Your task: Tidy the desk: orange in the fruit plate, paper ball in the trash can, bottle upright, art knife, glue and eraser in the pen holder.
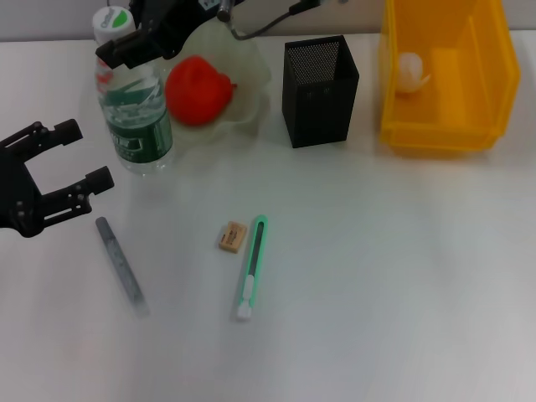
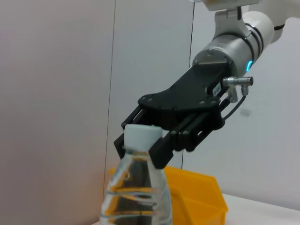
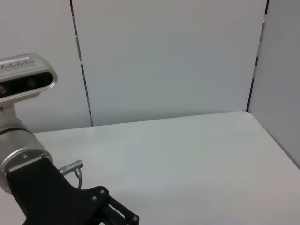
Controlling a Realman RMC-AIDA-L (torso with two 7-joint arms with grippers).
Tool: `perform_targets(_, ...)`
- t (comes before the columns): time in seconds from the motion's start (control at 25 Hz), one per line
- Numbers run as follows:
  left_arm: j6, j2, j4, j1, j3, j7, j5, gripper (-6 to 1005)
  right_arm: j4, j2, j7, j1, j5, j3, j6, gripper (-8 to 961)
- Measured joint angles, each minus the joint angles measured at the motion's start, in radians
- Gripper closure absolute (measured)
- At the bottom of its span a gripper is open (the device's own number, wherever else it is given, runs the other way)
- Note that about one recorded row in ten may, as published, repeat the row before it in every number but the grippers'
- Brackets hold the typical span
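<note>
My right gripper will let go of the bottle upright on the table (image 1: 163,192) between the fruit plate and glue stick.
The clear bottle (image 1: 134,109) with a green label is held upright above the table at the back left; its white cap (image 2: 143,135) shows in the left wrist view. My right gripper (image 1: 134,46) reaches in from the back, its fingers (image 2: 161,150) closed on either side of the bottle's neck just under the cap. My left gripper (image 1: 63,167) hangs open at the left edge, holding nothing. The orange (image 1: 198,90) lies in the translucent fruit plate (image 1: 251,75). A paper ball (image 1: 410,71) sits in the yellow trash can (image 1: 444,134). Grey glue stick (image 1: 119,264), tan eraser (image 1: 232,237) and green art knife (image 1: 253,268) lie on the table.
The black mesh pen holder (image 1: 318,92) stands between the fruit plate and the yellow bin. The white table (image 1: 402,276) stretches to the right of the art knife. A pale wall rises behind the table.
</note>
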State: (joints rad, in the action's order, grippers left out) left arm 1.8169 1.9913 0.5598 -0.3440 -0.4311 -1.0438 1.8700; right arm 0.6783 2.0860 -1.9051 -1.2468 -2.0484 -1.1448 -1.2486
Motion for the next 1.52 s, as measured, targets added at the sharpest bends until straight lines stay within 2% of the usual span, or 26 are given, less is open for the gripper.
perform_targets(0.64, -0.001, 0.026, -0.001, 0.003, 0.000, 0.025, 0.000, 185, -0.178, 0.006, 0.056, -0.048, 0.022, -0.015, 0.095, 504)
perform_targets(0.8, -0.001, 0.028, -0.002, 0.003, 0.000, 0.032, 0.000, 185, -0.225, 0.007, 0.082, -0.059, 0.058, -0.050, 0.142, 503)
perform_targets(1.08, -0.004, 0.031, -0.002, -0.002, -0.001, 0.032, 0.000, 185, -0.239, 0.007, 0.093, -0.049, 0.133, -0.150, 0.209, 502)
perform_targets(1.52, -0.007, 0.041, -0.001, -0.013, -0.003, 0.045, 0.000, 184, -0.275, 0.006, 0.106, -0.044, 0.147, -0.157, 0.237, 500)
